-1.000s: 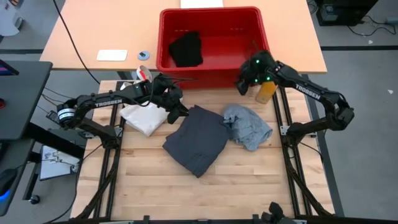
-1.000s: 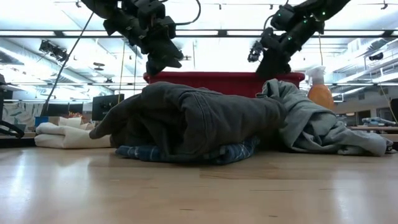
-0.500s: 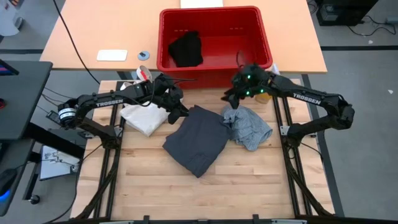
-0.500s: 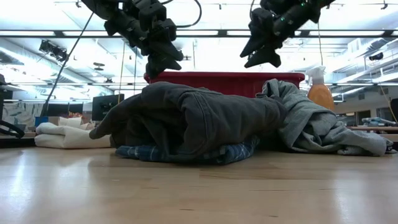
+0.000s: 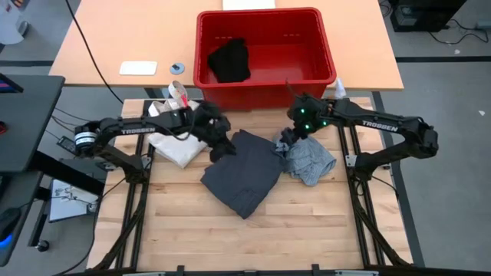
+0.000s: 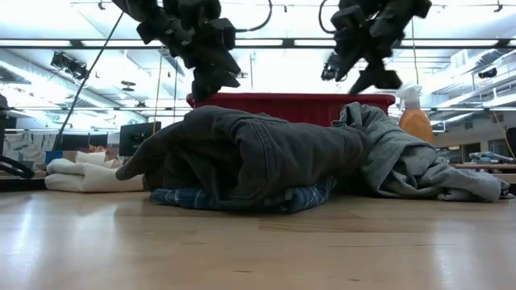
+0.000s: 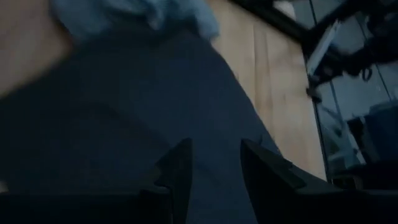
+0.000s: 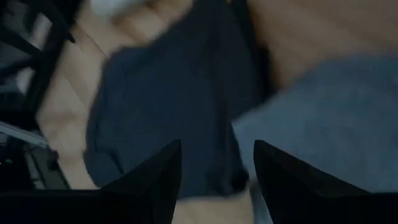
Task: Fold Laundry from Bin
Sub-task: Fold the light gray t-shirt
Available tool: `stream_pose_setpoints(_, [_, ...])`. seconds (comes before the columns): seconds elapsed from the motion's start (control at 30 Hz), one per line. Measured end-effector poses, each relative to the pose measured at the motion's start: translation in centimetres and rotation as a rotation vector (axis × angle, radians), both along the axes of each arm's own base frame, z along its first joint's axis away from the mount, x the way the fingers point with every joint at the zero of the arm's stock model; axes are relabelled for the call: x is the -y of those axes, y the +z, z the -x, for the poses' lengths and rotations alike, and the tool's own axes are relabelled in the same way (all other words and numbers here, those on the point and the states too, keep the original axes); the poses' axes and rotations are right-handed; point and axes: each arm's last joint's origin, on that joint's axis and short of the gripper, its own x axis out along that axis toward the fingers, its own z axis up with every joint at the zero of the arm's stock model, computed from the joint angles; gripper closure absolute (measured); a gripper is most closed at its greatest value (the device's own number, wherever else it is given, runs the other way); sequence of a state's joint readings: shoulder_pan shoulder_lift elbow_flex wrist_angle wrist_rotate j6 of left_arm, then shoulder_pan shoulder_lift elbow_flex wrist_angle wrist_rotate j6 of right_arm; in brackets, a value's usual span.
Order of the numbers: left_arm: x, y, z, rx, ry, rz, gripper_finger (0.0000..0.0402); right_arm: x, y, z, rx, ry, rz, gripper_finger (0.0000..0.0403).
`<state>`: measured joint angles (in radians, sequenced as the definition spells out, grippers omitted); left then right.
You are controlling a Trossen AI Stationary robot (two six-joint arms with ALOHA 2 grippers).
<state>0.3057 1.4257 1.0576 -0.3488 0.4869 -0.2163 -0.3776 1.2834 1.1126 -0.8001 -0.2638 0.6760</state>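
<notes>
The robot's right gripper will next go to the light grey garment's near edge [image 5: 311, 182], the edge away from the red bin, and close there.
A dark charcoal-grey garment [image 5: 244, 172] lies folded mid-table on a blue plaid shirt [image 6: 242, 200], which shows only in the low view. A light grey garment [image 5: 308, 157] lies crumpled against its right side. A black piece [image 5: 230, 60] lies in the red bin [image 5: 265, 15] beyond the far edge. My left gripper [image 5: 220, 149] hangs open above the charcoal garment's far-left edge [image 7: 216, 149]. My right gripper [image 5: 285, 141] hangs open above where the charcoal and light grey garments meet [image 8: 217, 149]. In the low view both grippers are clear of the cloth.
A folded cream-white tote bag [image 5: 178, 146] lies on the table left of the charcoal garment, under my left arm. An orange spray bottle [image 6: 415, 121] stands at the far right, beside the bin. The near half of the wooden table [image 5: 253, 238] is bare.
My right gripper has swung from beside the spray bottle toward the table's left and near edge and come down over the join of the charcoal and light grey garments. My left gripper has shifted a little toward the near edge, over the charcoal garment. The garments have not moved.
</notes>
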Motion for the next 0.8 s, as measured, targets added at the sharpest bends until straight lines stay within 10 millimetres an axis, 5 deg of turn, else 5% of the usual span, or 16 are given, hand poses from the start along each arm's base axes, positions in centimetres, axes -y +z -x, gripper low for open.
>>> stream_pose_setpoints(0.33, [2.9, -4.7, -4.3, -0.118, 0.207, -0.194, 0.0263, -3.4, 1.6, 1.4, -0.011, 0.138, 0.183, 0.0197])
stream_pose_setpoints(0.57, [3.9, -12.3, -6.8, -0.342, 0.309, -0.021, 0.0263, -7.3, 4.0, 4.2, 0.095, 0.258, 0.203, 0.0197])
stream_pose_setpoints(0.8, [10.1, -13.5, -5.7, -0.570, 0.163, 0.149, 0.0263, -9.3, 5.7, 7.9, 0.177, 0.326, 0.248, 0.0197])
